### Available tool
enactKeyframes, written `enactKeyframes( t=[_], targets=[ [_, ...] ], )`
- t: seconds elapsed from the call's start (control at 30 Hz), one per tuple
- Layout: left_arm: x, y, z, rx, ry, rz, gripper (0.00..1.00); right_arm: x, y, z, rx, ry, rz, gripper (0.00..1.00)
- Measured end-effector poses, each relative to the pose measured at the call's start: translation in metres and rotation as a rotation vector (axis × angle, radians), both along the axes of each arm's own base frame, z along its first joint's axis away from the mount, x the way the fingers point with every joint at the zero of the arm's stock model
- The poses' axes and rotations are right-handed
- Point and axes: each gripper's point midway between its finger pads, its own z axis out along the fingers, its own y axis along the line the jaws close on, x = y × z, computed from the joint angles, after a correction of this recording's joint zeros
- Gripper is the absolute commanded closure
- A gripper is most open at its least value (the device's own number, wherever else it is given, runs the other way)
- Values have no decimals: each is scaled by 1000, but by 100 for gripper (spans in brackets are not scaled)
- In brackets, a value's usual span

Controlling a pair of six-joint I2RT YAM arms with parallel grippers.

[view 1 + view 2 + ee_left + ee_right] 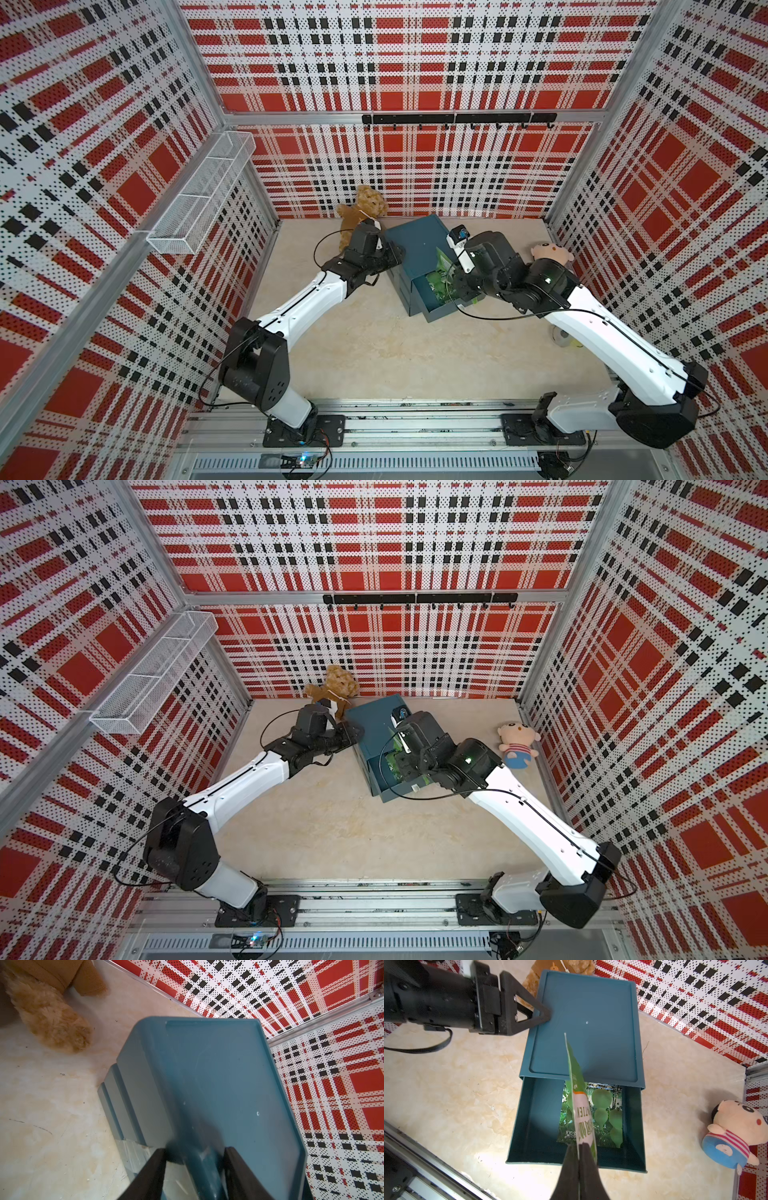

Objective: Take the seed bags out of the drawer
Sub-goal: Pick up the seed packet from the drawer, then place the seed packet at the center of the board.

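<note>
Next, my right gripper lets go of the white seed bag on the table (501,279) (682,1102), between the open drawer and the plush doll.
A dark teal drawer cabinet (415,245) (370,725) stands at the back of the table, its top drawer (537,1118) pulled out. My right gripper (579,1147) is shut on a green and white seed bag (582,1109) (444,259), which it holds on edge above the open drawer. Another of the seed bags (606,1105), printed with green gourds, lies flat inside the drawer. My left gripper (195,1150) (395,251) stands partly open astride the cabinet's top left edge. One of its fingers (542,1016) rests on the cabinet top.
A brown teddy bear (365,208) (52,1018) sits against the back wall, just left of the cabinet. A pink-faced plush doll (733,1132) (517,744) lies right of the drawer. A white wire basket (203,191) hangs on the left wall, a black hook rail (457,119) on the back wall.
</note>
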Motion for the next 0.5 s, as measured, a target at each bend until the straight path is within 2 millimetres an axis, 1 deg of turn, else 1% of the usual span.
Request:
enactKeyframes(
  t=[0.17,0.27,0.33,0.4,0.43,0.5],
  targets=[
    [0,0,0,0,1,0,51,7,-13,20,9,-86,-61,100],
    [0,0,0,0,1,0,51,17,-30,36,0,-145,-139,100],
    [1,0,-1,1,1,0,51,29,-48,44,-8,-181,-215,100],
    [1,-1,0,1,1,0,51,44,-75,48,-27,-202,-320,100],
    [2,-1,0,1,0,0,51,51,-86,47,-38,-205,-365,100],
    [4,-2,-1,2,0,0,51,71,-114,37,-76,-189,-474,100]
  ],
)
